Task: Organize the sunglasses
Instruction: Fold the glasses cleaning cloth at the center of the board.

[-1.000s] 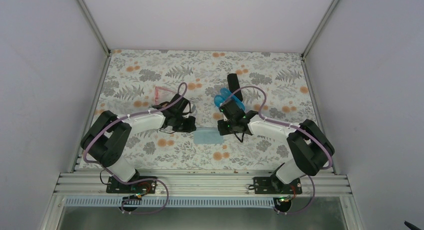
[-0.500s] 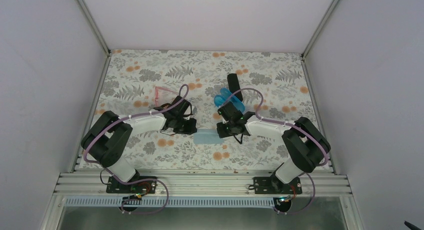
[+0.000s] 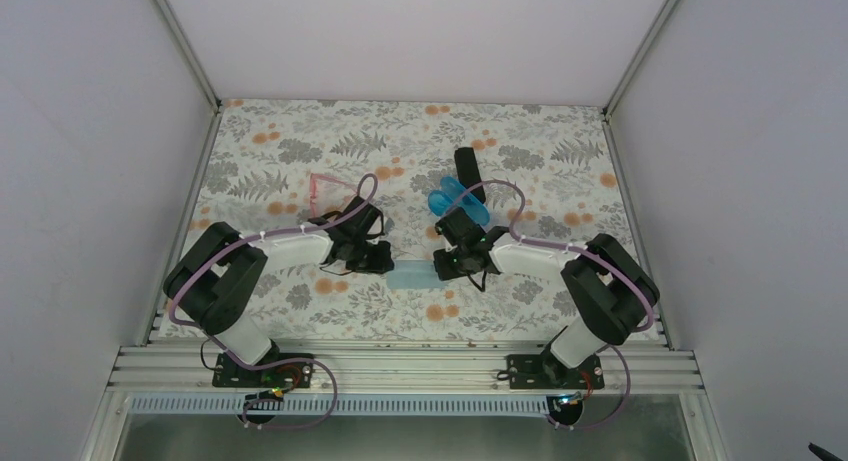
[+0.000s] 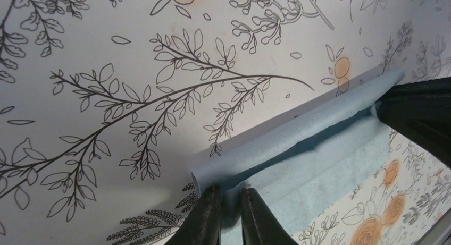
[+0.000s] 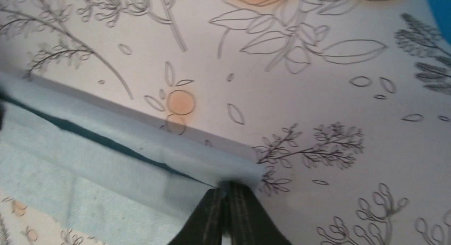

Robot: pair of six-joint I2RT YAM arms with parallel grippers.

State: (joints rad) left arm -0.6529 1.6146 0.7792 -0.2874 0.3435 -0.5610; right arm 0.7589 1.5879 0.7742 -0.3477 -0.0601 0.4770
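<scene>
Next, I press the fold flat, as a groove gapes along the light blue cloth's rolled edge, before my left gripper pinches the cloth's end (image 4: 205,182) to lift it.
The pouch (image 3: 322,186), thin and pink-edged, lies on the floral table at the left, untouched and partly under the left arm. A light blue cloth (image 3: 412,274) lies between the grippers with its far edge rolled over toward me. My left gripper (image 3: 384,262) pinches the left end of that rolled edge (image 4: 319,149); its fingertips (image 4: 230,191) show a narrow gap filled with cloth. My right gripper (image 3: 444,266) is at the right end of the fold (image 5: 95,165), jaws (image 5: 227,187) slightly parted with the cloth still between them.
An open glossy blue case (image 3: 447,199) lies just beyond the right gripper, with a black oblong object (image 3: 466,166) behind it. White walls and metal rails (image 3: 400,366) enclose the floral table (image 3: 300,131).
Both grippers have drawn the cloth's far edge toward the near side, folding it over. The left jaws have parted very slightly.
</scene>
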